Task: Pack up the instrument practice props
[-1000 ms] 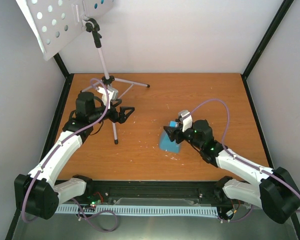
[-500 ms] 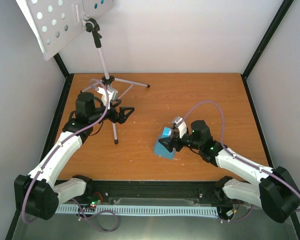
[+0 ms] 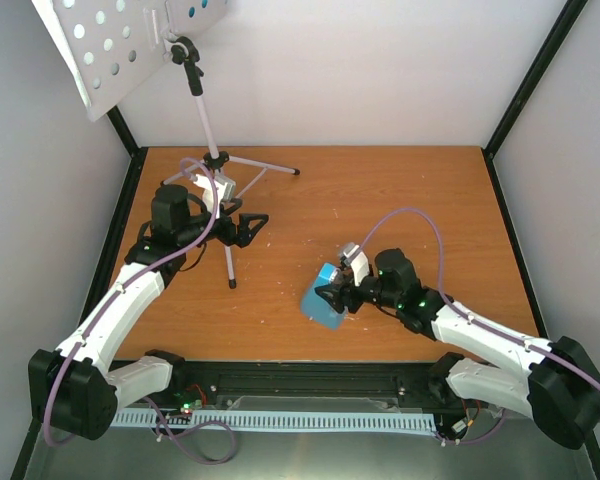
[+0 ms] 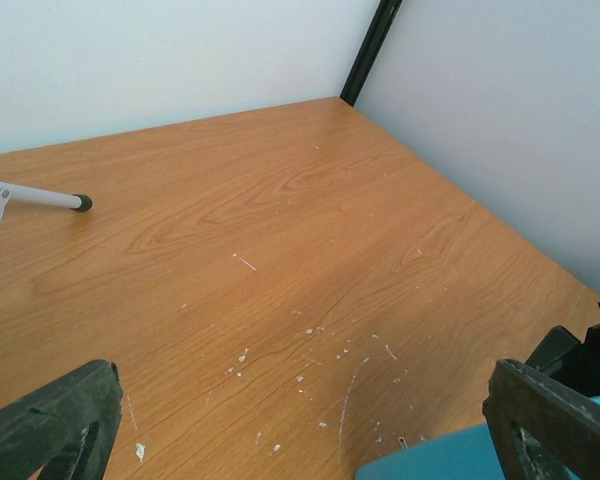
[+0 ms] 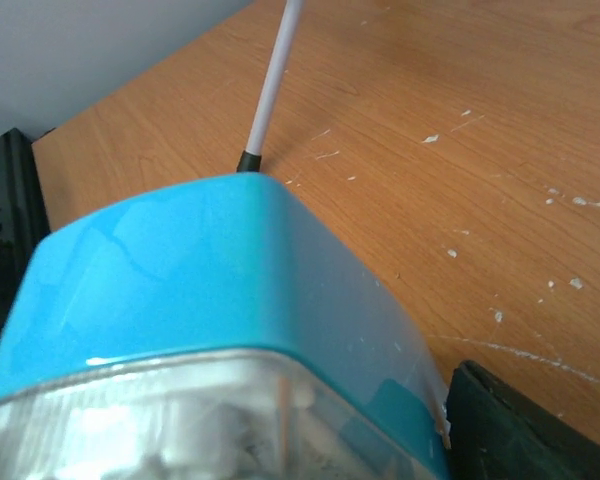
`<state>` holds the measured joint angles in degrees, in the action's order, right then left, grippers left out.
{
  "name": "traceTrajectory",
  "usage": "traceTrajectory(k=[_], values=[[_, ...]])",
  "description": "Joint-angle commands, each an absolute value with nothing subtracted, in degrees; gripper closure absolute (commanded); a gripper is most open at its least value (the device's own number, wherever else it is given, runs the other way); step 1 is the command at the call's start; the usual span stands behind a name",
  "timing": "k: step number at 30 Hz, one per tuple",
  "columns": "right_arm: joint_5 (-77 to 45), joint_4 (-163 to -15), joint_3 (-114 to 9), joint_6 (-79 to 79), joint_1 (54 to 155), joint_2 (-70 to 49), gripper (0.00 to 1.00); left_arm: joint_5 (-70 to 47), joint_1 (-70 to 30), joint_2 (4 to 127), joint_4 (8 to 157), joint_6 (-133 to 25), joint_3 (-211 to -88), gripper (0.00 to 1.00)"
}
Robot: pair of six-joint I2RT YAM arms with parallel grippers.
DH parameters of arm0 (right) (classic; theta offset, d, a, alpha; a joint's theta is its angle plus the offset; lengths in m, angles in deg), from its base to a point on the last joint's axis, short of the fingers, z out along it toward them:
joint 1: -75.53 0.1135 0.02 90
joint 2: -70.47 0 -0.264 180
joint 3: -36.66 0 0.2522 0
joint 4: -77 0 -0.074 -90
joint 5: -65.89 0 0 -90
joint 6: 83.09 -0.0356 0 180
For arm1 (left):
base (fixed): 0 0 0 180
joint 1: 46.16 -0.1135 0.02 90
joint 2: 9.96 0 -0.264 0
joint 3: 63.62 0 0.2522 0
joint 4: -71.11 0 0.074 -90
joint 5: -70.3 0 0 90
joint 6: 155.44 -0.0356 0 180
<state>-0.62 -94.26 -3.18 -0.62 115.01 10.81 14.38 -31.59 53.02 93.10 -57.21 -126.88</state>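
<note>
The top of the near leg (image 3: 221, 177) of the music stand's grey tripod, just below its black joint, should be gripped next by my left gripper.
The white perforated music stand (image 3: 110, 50) stands on its thin grey tripod (image 3: 220, 165) at the back left. Blue shows through some holes at the top of the stand (image 3: 195, 12); no music sheet is plainly visible. My right gripper (image 3: 336, 296) is shut on the light-blue metronome (image 3: 320, 302) and holds it tilted near the table's front middle. In the right wrist view the metronome (image 5: 210, 290) and its clear cover fill the lower left of the frame, beside one of the fingers (image 5: 520, 430). My left gripper (image 3: 255, 228) is open and empty beside the tripod's near leg.
A tripod leg tip (image 4: 40, 195) lies on the wooden table (image 4: 280, 200) in the left wrist view, and the metronome's blue corner (image 4: 450, 462) shows at the bottom. Another leg (image 5: 270, 90) stands well to the left of the metronome. Black frame posts and white walls enclose the table.
My right gripper has carried the metronome towards the near left and tipped it over further. The left arm and the music stand have not moved.
</note>
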Motion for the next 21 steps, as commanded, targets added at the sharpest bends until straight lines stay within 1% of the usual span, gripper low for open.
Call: traceTrajectory(k=[1, 6, 12, 17, 21], values=[[-11.83, -95.12, -3.74, -0.76, 117.88, 10.53, 0.27, 13.54, -32.10, 52.62, 93.39, -57.97, -127.07, 0.01], [-25.00, -89.81, -3.33, -4.12, 118.59, 14.84, 0.36, 11.47, -32.10, 52.43, 93.40, -57.75, -126.96, 0.00], [-42.73, -74.29, -5.78, -15.51, 119.84, 20.20, 0.41, 10.22, -32.10, 53.11, 93.65, -57.31, -127.23, 0.00], [-51.10, -60.98, -9.42, -25.20, 124.20, 20.37, 0.43, 9.07, -32.10, 53.50, 93.66, -57.03, -127.22, 0.01], [-53.18, -54.66, -10.74, -33.45, 129.11, 19.16, 0.43, 7.66, -32.10, 53.52, 93.66, -56.40, -127.18, 0.01]])
